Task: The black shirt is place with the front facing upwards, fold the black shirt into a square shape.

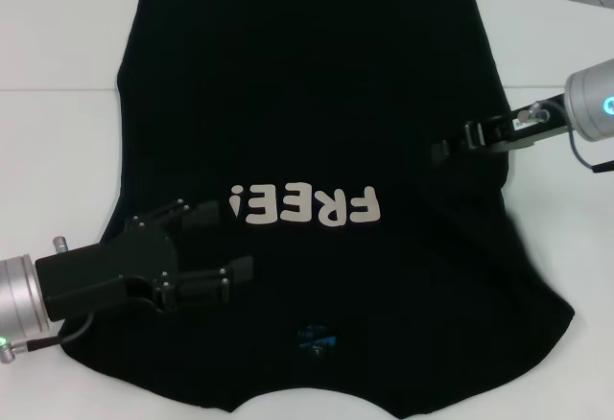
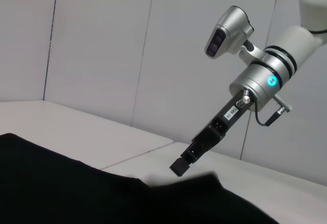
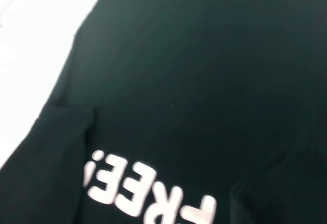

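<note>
I should next use my left gripper to grab the sleeve's outer corner point(image 1: 74, 328) on the black shirt, on the side by the lettering's exclamation mark.
The black shirt point(image 1: 317, 84) lies spread on the white table, its white "FREE!" lettering point(image 1: 307, 206) facing up and its blue neck label point(image 1: 317, 337) near the front edge. My left gripper point(image 1: 223, 243) is open over the shirt's left part, beside the lettering, with nothing between its fingers. My right gripper point(image 1: 443, 150) reaches in over the shirt's right side; in the left wrist view the right gripper point(image 2: 180, 166) hovers just above the cloth with its fingertips together. The right wrist view shows the shirt point(image 3: 204, 81) with a folded-over flap point(image 3: 61, 132) by the lettering.
The white table point(image 1: 58, 132) shows around the shirt on the left, right and far side. A seam in the table point(image 1: 48, 90) runs across at the back. Pale wall panels point(image 2: 102, 55) stand behind the table.
</note>
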You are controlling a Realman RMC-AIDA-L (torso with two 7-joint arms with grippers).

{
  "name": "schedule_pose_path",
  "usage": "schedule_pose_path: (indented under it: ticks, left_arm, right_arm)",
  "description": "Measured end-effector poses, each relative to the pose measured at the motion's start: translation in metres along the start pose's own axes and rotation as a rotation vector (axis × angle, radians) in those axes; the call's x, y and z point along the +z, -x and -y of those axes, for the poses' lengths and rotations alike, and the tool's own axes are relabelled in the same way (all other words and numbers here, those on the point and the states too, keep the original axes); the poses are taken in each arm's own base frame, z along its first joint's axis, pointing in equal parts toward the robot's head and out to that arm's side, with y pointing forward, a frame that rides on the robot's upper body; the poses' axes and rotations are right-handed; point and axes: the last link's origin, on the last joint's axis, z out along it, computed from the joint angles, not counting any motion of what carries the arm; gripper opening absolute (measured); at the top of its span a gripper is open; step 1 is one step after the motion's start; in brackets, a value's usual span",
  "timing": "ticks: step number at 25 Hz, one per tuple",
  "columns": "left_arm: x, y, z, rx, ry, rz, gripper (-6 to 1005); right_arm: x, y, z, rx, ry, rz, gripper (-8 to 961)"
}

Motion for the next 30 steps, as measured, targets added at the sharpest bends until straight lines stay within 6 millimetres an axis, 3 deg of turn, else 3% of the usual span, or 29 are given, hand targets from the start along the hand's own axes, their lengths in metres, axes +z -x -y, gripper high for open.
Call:
schedule_pose_path:
  ticks: [5,11,16,21,25,30]
  left_arm:
    - [0.0,-0.001,0.0,-0.01,-0.003,-0.006,943]
    - [-0.005,-0.004,0.005,-0.086,-0.027,-0.02,937]
    - [-0.028,-0.018,0.024,-0.297,-0.07,-0.021,932]
    - [-0.056,-0.032,0.042,-0.45,-0.11,0.021,927]
    - [-0.083,-0.04,0.053,-0.6,-0.162,0.12,923]
    - [-0.107,-0.045,0.059,-0.75,-0.252,0.355,918]
  right_arm:
    - [0.004,-0.006,-0.002,0.02,0.086,0.041,282]
    - [-0.006,-0.022,0.013,0.053,0.126,0.087,410]
    - [-0.024,-0.056,0.024,-0.078,0.253,0.205,516]
    - [-0.028,-0.104,0.022,-0.332,0.323,0.337,718]
    - [-0.02,-0.134,0.015,-0.461,0.315,0.414,716]
    - [-0.004,-0.153,0.005,-0.565,0.317,0.434,726]
